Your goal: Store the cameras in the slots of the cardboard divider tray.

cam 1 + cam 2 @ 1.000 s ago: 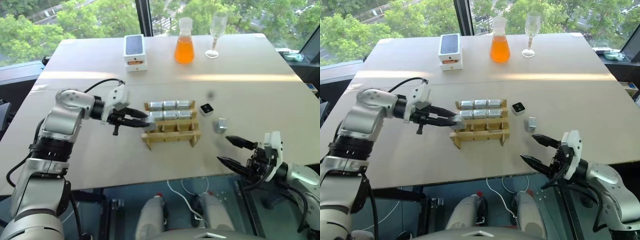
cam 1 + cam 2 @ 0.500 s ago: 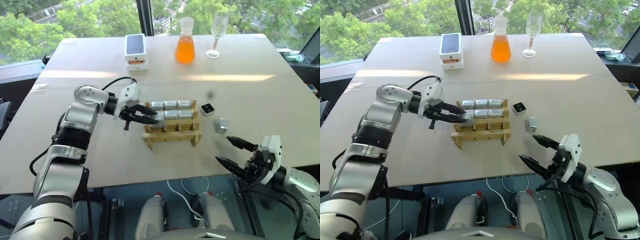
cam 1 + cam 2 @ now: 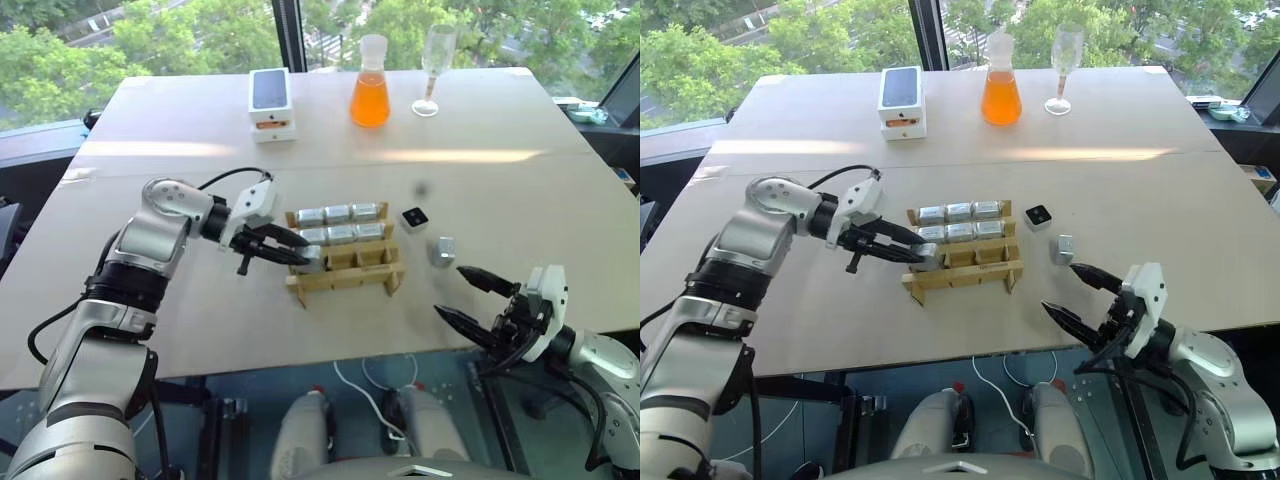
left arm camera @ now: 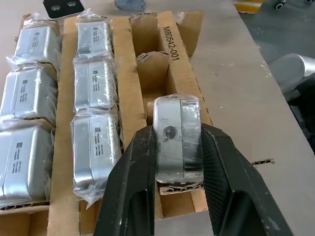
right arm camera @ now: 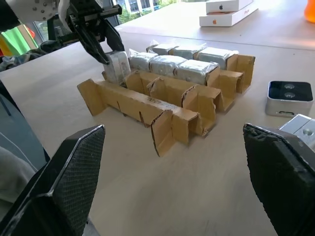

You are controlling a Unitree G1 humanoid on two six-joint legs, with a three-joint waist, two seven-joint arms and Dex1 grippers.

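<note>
The loose grey camera is next: my right gripper will go to the sides of the loose grey camera [image 3: 443,252] [image 5: 301,130] and close there, leaving the black-faced camera on the table.
The cardboard divider tray [image 3: 350,283] lies mid-table, its two back rows filled with wrapped silvery cameras [image 3: 340,224]. My left gripper [image 3: 303,256] is shut on another wrapped camera [image 4: 178,142], its black fingers [image 4: 134,187] clamping both sides. It holds this camera at the left end slot of the tray's front row [image 5: 117,66]; how deep it sits I cannot tell. Two loose cameras lie right of the tray, one black face up [image 3: 415,217], one grey [image 3: 443,250]. Near the table's front right edge my right gripper [image 3: 452,292] stands open and empty.
At the back of the table stand a white phone box [image 3: 270,101], a flask of orange liquid [image 3: 370,88] and a wine glass [image 3: 432,66]. The other two front-row slots [image 4: 156,73] of the tray hold nothing.
My left gripper has tipped slightly downward with the camera still held at the tray's front left slot. The right gripper has stayed where it was, open.
</note>
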